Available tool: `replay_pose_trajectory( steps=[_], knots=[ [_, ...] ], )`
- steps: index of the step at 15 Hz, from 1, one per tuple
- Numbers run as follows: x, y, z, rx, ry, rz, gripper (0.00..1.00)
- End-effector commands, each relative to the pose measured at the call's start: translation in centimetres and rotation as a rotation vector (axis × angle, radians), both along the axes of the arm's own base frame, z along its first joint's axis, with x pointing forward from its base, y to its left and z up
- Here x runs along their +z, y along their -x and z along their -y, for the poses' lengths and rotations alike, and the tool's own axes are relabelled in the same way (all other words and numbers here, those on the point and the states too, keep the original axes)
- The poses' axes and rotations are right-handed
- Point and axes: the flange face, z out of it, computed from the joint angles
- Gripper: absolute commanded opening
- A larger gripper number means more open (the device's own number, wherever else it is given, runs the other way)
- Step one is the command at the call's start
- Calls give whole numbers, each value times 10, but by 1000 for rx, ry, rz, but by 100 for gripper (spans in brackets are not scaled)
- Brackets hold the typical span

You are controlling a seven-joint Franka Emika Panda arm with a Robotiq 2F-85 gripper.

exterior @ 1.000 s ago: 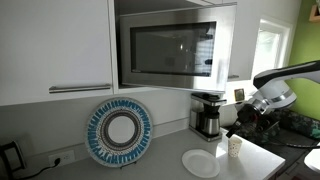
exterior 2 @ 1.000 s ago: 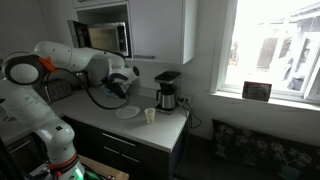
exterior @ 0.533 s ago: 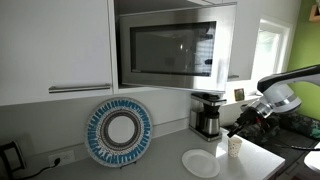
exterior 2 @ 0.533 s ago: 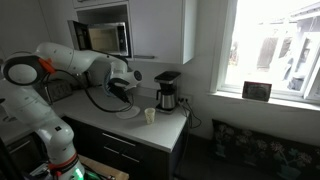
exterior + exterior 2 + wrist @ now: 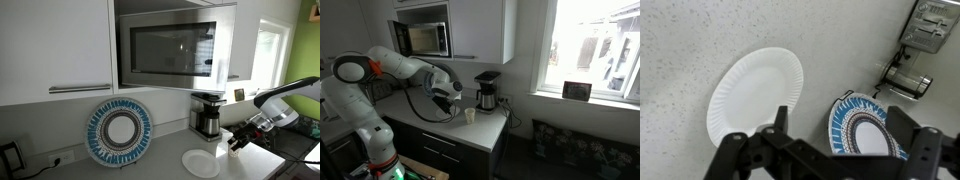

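Note:
The white paper plate's edge (image 5: 217, 164) (image 5: 709, 117), on the side away from the blue patterned plate, is next for my gripper, which will move there and close on it.
My gripper (image 5: 240, 138) (image 5: 455, 99) hangs low over the counter with its jaws wide open and nothing between them. In the wrist view the gripper (image 5: 841, 126) looks down on a white paper plate (image 5: 755, 92) lying flat on the speckled counter. A blue patterned plate (image 5: 868, 130) shows between the two fingers, farther off. In an exterior view that blue patterned plate (image 5: 118, 131) leans upright against the wall, and the paper plate (image 5: 200, 163) lies left of the gripper. A small paper cup (image 5: 470, 116) stands on the counter close beside the gripper.
A black coffee maker (image 5: 207, 115) (image 5: 487, 92) stands at the back of the counter under the microwave (image 5: 170, 48). Metal kitchen items (image 5: 928, 20) sit at the far side in the wrist view. The counter's front edge (image 5: 450, 128) is near, and a window (image 5: 590, 50) lies beyond.
The arm has swung down and forward, bringing the open gripper lower toward the counter near the paper cup and the paper plate. The jaws stayed open.

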Motion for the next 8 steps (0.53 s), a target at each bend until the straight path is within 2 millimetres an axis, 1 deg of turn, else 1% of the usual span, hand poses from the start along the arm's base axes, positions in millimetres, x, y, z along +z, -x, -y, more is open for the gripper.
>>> replay_pose_trajectory(
  steps=[1,2,3,8],
  knots=[
    [-6,-1,0,-10,-4,-24,100],
    [-11,-2,0,-9,-6,-34,100],
    [-12,-2,0,-9,-5,-35,100],
    [-7,-3,1,-9,-1,-26,100]
  ],
)
